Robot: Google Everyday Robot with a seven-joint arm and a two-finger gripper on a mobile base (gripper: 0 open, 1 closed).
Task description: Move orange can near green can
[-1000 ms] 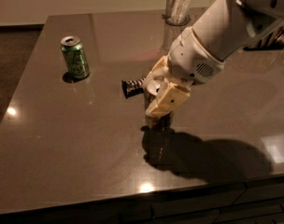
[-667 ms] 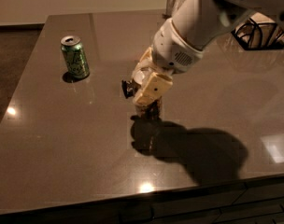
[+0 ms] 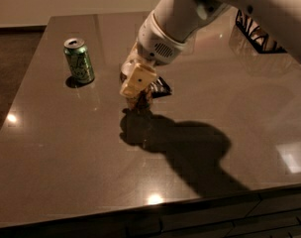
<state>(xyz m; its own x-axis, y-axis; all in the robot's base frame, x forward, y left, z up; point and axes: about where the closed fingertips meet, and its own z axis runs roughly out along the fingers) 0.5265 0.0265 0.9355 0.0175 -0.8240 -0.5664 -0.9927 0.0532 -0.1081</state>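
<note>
My gripper is going to let go of the orange can between the green can and the black packet (image 3: 104, 88), near the green can.
The green can (image 3: 79, 60) stands upright on the left part of the dark table (image 3: 66, 148). My gripper (image 3: 137, 87) hangs from the white arm in the middle of the table, to the right of the green can and about a can's height away from it. It is shut on the orange can (image 3: 140, 101). Only the can's brownish lower body shows under the cream fingers (image 3: 135, 81). The orange can is at or just above the table top.
A small black packet (image 3: 161, 88) lies right behind the gripper. A black wire basket (image 3: 259, 33) stands at the table's far right. The table's front edge runs along the bottom, with the arm's shadow in front of the gripper.
The arm has carried the orange can to the left across the table, closer to the green can. The green can has not moved.
</note>
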